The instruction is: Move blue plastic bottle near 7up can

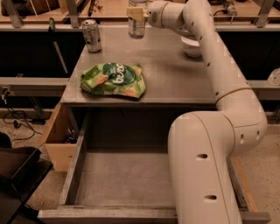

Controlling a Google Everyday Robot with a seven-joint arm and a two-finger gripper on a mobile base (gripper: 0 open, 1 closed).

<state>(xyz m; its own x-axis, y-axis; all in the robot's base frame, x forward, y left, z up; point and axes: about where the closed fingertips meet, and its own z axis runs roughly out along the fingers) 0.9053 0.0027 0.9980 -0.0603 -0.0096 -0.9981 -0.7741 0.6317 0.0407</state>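
Next, I release the blue plastic bottle beside the 7up can, on the table [120, 51] behind the green chip bag.
The blue plastic bottle [137, 24], clear with a pale label, is upright at the far middle of the grey table [175, 78]. My gripper [136, 13] is shut on its upper part, and my white arm reaches to it from the right. The bottle's base is just above or on the tabletop; I cannot tell which. The 7up can [92, 36], small and silvery, stands at the table's far left corner, well to the left of the bottle.
A green chip bag [113, 80] lies at the table's front left. A white bowl [191, 46] sits at the far right, partly behind my arm. An open drawer [122, 179] juts out below the table's front edge. My arm's base fills the lower right.
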